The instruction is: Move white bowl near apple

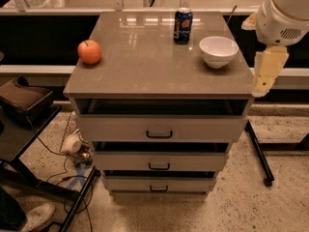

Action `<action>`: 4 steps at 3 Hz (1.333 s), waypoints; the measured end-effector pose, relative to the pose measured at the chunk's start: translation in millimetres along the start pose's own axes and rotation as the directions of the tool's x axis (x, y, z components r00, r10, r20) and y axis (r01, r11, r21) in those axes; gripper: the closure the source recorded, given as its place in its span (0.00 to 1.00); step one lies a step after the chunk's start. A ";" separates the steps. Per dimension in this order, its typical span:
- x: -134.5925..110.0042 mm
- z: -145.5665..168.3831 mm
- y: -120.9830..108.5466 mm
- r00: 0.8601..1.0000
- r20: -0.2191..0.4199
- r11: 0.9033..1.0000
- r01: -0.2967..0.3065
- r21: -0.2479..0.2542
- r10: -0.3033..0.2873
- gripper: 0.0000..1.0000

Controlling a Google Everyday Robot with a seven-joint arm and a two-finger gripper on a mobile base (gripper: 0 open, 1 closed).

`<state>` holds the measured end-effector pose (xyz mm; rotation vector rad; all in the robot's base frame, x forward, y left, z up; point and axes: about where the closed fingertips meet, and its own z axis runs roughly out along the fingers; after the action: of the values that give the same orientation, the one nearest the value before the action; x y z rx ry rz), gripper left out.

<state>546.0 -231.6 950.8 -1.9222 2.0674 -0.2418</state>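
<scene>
I will grip the white bowl's rim [231, 56], facing away from the dark blue soda can.
The white bowl [218, 50] stands upright on the right side of the grey cabinet top [145, 66]. The orange-red apple [89, 51] sits near the top's left edge, far from the bowl. My gripper [264, 81] hangs pointing down off the right edge of the cabinet, to the right of the bowl and a little nearer the camera, apart from it. It holds nothing that I can see.
A dark blue soda can [183, 26] stands behind and left of the bowl. The cabinet has three drawers [159, 129] below. A dark stand leg [256, 149] is at the right, a black table [19, 129] and cables at the left.
</scene>
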 end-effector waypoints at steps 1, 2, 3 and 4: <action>-0.9 14.8 -17.4 1.000 -0.016 1.000 0.017 -0.006 -0.017 0.00; -1.9 45.6 -53.5 0.998 -0.036 0.999 0.043 -0.017 -0.044 0.00; -0.4 83.1 -83.3 0.999 -0.030 0.999 0.038 -0.021 -0.038 0.00; 2.6 98.7 -91.2 1.000 -0.011 1.000 0.021 -0.017 -0.021 0.00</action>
<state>664.7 -233.8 887.8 -1.9575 2.0643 -0.2414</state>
